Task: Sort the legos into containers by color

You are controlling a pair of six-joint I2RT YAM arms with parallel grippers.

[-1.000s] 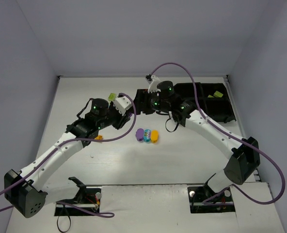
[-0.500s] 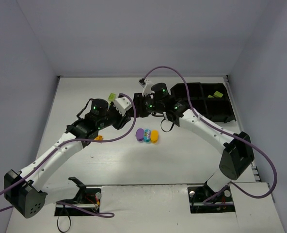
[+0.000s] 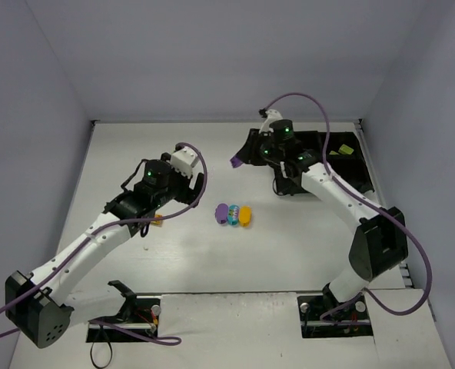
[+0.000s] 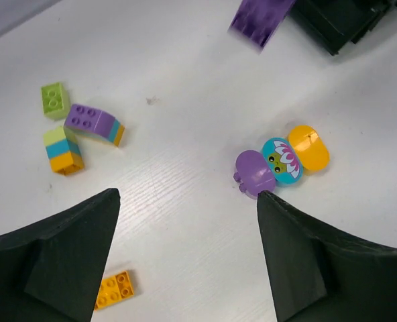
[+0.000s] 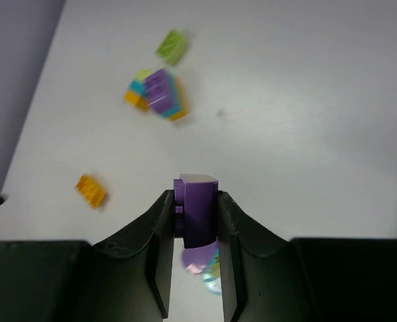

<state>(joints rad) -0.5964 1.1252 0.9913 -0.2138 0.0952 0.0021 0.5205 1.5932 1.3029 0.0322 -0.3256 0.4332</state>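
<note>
Next, my left gripper goes down to the flat orange brick lying apart from the stacks and grabs the flat orange brick's long sides [image 3: 157,221] [image 4: 115,290].
My right gripper [image 5: 196,201] is shut on a purple lego brick [image 5: 197,213], held in the air just left of the black tray [image 3: 343,173]; the same purple brick [image 3: 236,161] shows in the top view. A lime brick [image 3: 343,150] lies in a far-right compartment of the tray. My left gripper [image 4: 187,196] stands open and empty above the table. Ahead of it lie a purple oval [image 4: 255,173], a cyan oval [image 4: 281,159] and an orange oval [image 4: 308,147] in a row. A lime brick [image 4: 53,99], a purple-topped stack [image 4: 94,123] and a lime-cyan-orange stack [image 4: 63,151] sit to the left.
A flat orange brick [image 4: 115,288] lies close to my left finger [image 4: 64,261], also visible as the orange brick [image 3: 157,218] beside the left arm. The walls enclose the table on three sides. Purple cables loop over both arms.
The right gripper has swung right and back toward the tray with the purple brick in it. The left gripper has opened and drawn back toward the near left.
</note>
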